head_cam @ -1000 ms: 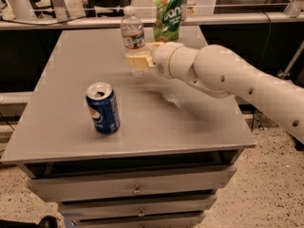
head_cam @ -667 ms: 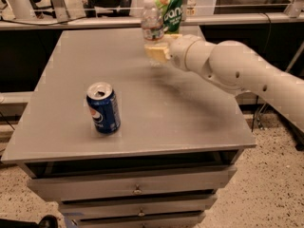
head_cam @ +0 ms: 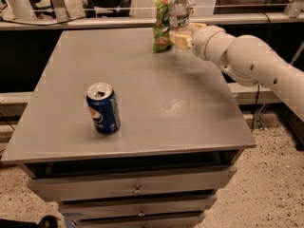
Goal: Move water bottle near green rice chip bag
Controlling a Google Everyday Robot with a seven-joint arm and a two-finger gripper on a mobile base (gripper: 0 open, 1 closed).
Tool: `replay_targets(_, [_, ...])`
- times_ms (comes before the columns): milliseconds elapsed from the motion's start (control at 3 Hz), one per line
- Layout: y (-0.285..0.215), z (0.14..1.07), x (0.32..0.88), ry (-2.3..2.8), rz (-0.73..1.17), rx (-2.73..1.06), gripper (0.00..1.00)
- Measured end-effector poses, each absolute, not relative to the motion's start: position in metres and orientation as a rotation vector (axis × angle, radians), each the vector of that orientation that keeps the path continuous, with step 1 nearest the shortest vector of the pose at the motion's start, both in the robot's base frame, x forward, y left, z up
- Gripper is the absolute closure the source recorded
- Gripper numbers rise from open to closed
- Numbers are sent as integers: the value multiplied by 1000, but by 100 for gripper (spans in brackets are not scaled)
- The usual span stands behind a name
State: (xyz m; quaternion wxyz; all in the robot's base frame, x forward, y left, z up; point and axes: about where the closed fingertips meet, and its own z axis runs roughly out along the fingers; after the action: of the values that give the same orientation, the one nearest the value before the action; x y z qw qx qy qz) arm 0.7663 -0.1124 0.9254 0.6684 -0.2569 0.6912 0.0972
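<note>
My gripper should release the water bottle on the grey table's far edge (head_cam: 190, 53), next to the green rice chip bag.
The water bottle (head_cam: 179, 14) is clear with a white cap and a red-and-white label. It is held upright just above the far right of the grey table (head_cam: 142, 94). My gripper (head_cam: 179, 38) is shut around its lower part. The green rice chip bag (head_cam: 161, 20) stands right beside the bottle on its left, partly behind it. My white arm (head_cam: 247, 61) reaches in from the right.
A blue Pepsi can (head_cam: 103, 108) stands open at the front left of the table. Drawers (head_cam: 135, 190) sit below the table top. A shelf rail and dark chairs run behind the table. Speckled floor lies to the right.
My gripper has carried the bottle from the table's far middle to the right and back, and it now sits right beside the green bag. The can has not moved.
</note>
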Motion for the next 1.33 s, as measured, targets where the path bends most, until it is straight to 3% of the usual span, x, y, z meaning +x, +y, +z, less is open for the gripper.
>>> replay_targets(1000, [-156, 903, 812, 1613, 220, -490, 100])
replay_targets(1333, [-161, 893, 815, 1652, 235, -459, 84])
